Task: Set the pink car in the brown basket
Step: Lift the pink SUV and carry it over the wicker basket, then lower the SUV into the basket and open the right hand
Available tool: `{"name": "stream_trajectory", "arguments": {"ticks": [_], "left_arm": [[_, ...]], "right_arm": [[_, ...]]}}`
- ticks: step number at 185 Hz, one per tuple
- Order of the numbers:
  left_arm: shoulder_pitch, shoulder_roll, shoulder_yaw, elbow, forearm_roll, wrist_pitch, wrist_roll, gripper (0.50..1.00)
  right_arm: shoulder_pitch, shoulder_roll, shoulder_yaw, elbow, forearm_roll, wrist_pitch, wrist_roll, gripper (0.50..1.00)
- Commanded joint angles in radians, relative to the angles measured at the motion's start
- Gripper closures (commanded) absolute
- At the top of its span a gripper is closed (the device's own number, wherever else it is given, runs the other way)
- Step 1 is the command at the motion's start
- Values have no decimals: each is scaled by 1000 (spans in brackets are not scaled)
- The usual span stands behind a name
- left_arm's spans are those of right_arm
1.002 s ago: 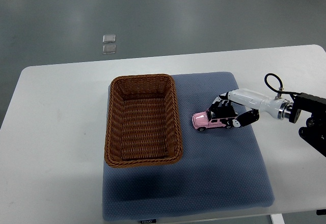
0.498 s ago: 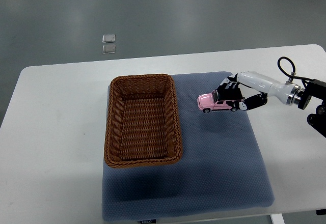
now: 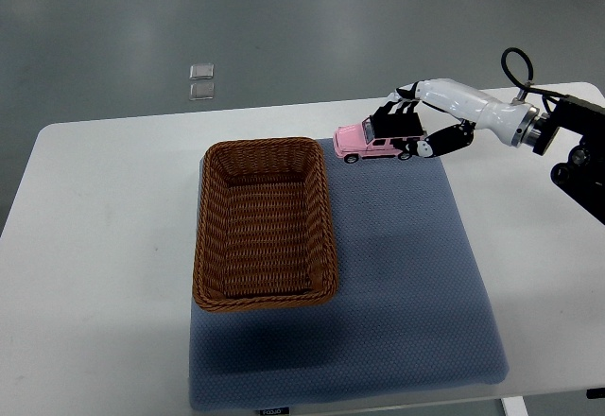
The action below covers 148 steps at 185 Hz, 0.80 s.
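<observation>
I need to carry the pink car over to the brown basket (image 3: pixel 266 218) and lower it in next; it's too early to open my right gripper, as the car is still outside the basket.
The pink car (image 3: pixel 367 141) is a small toy with a black roof part, held in the air just right of the brown basket's far right corner. My right hand (image 3: pixel 408 129) is shut on the pink car, fingers over its roof and thumb at its rear. The brown basket (image 3: pixel 265 222) is a rectangular woven basket, empty, standing on the left part of a blue-grey mat (image 3: pixel 397 274). My left arm does not show.
The mat lies on a white table (image 3: pixel 104 246). The right forearm and its black wrist housing (image 3: pixel 572 147) reach in from the right edge. Two small clear squares (image 3: pixel 201 80) lie on the grey floor beyond the table.
My right hand lifted the pink car off the mat and carried it up and to the left, toward the basket's far right corner.
</observation>
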Motion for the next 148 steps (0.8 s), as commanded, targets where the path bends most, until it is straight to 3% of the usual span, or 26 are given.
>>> {"name": "stream_trajectory", "arguments": {"ticks": [1, 77, 148], "left_arm": [[0, 0, 0, 0, 0, 0, 0, 500], [0, 0, 1, 0, 0, 0, 0, 500], [-1, 0, 3, -6, 0, 0, 0, 500]], "right_arm": [[37, 70, -67, -2, 2, 6, 0, 1000], [115, 336, -210, -102, -1, -6, 0, 1000], [114, 366, -250, -185, -7, -49, 0, 1000]]}}
